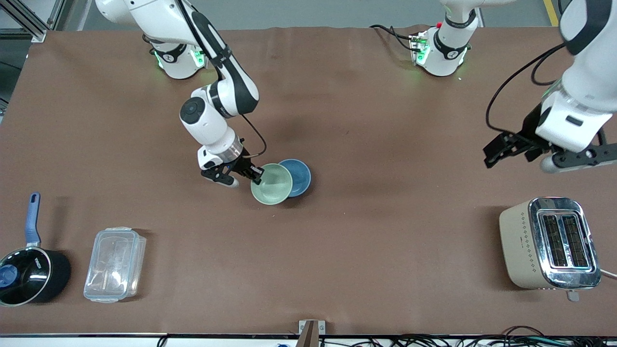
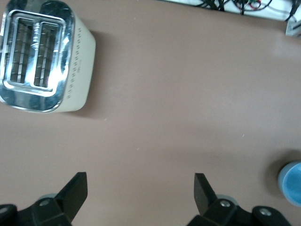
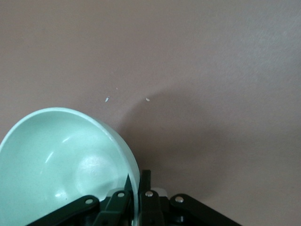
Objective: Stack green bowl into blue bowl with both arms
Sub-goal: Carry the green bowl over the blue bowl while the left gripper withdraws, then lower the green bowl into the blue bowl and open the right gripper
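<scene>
The green bowl, now raised and overlapping the blue bowl, will be released by my right gripper, nested in the hollow middle of the blue bowl [image 1: 291,179].
The pale green bowl [image 1: 272,183] is held by its rim in my right gripper [image 1: 256,175], tilted and raised, overlapping the blue bowl [image 1: 299,176] that sits on the table. In the right wrist view the right gripper [image 3: 136,181] is shut on the green bowl [image 3: 56,160], one finger inside the rim and one outside. My left gripper [image 1: 494,153] hangs open and empty over the bare table at the left arm's end, behind the toaster; in the left wrist view the left gripper [image 2: 140,188] has its jaws wide apart and the blue bowl [image 2: 291,183] shows at the edge.
A beige toaster [image 1: 549,243] stands near the front camera at the left arm's end, also in the left wrist view [image 2: 44,56]. A clear plastic box [image 1: 114,264] and a black pot with a blue handle [image 1: 26,270] stand at the right arm's end.
</scene>
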Robot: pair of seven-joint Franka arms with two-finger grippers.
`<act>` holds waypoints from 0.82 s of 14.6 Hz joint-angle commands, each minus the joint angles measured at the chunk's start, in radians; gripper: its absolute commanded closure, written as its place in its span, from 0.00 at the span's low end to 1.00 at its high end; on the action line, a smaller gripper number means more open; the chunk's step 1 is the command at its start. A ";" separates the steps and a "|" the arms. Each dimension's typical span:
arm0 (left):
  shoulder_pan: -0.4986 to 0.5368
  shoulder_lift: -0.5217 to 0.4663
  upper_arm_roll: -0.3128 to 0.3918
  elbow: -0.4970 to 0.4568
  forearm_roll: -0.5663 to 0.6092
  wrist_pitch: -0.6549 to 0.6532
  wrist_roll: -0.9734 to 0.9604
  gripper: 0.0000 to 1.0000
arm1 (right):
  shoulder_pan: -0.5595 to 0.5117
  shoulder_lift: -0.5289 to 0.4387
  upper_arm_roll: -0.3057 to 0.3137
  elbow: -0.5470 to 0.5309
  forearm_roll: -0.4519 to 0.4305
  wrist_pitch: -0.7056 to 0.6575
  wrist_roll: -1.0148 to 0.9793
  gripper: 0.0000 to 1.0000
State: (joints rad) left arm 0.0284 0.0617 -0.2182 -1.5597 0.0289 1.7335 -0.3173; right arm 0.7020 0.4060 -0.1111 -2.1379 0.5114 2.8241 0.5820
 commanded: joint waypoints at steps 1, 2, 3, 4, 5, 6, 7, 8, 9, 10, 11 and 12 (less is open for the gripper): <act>-0.002 -0.068 0.049 -0.031 0.002 -0.058 0.091 0.00 | 0.024 0.019 -0.013 0.044 -0.014 0.006 0.056 0.97; -0.002 -0.084 0.069 -0.033 0.000 -0.083 0.134 0.00 | 0.024 0.019 -0.013 0.049 -0.014 0.005 0.058 0.97; -0.001 -0.092 0.078 -0.033 0.000 -0.103 0.171 0.00 | 0.024 0.019 -0.012 0.049 -0.014 0.005 0.064 0.97; 0.001 -0.106 0.082 -0.034 0.000 -0.123 0.185 0.00 | 0.027 0.017 -0.013 0.047 -0.014 0.005 0.068 0.97; 0.002 -0.108 0.080 -0.031 0.000 -0.141 0.181 0.00 | 0.027 0.017 -0.013 0.044 -0.014 0.003 0.070 0.97; 0.002 -0.108 0.080 -0.028 0.000 -0.146 0.181 0.00 | 0.028 0.016 -0.012 0.039 -0.014 0.002 0.070 0.97; 0.002 -0.109 0.079 -0.026 0.000 -0.146 0.182 0.00 | 0.036 0.014 -0.013 0.033 -0.014 0.001 0.070 0.97; 0.001 -0.112 0.074 -0.026 -0.001 -0.146 0.181 0.00 | 0.046 0.011 -0.013 0.021 -0.014 0.001 0.068 0.97; 0.001 -0.114 0.072 -0.026 -0.001 -0.146 0.181 0.00 | 0.047 0.007 -0.013 0.010 -0.014 -0.002 0.067 0.97; 0.001 -0.114 0.071 -0.026 0.000 -0.147 0.182 0.00 | 0.047 0.001 -0.013 0.003 -0.014 -0.014 0.065 0.97; 0.001 -0.112 0.071 -0.026 0.000 -0.146 0.184 0.00 | 0.047 -0.015 -0.012 -0.003 -0.014 -0.037 0.065 0.97; 0.001 -0.112 0.071 -0.028 0.000 -0.147 0.184 0.00 | 0.047 -0.025 -0.012 -0.007 -0.014 -0.066 0.067 0.97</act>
State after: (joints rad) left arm 0.0261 -0.0313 -0.1446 -1.5728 0.0288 1.5950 -0.1487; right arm 0.7358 0.4235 -0.1116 -2.1127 0.5114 2.7964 0.6217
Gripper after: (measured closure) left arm 0.000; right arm 0.952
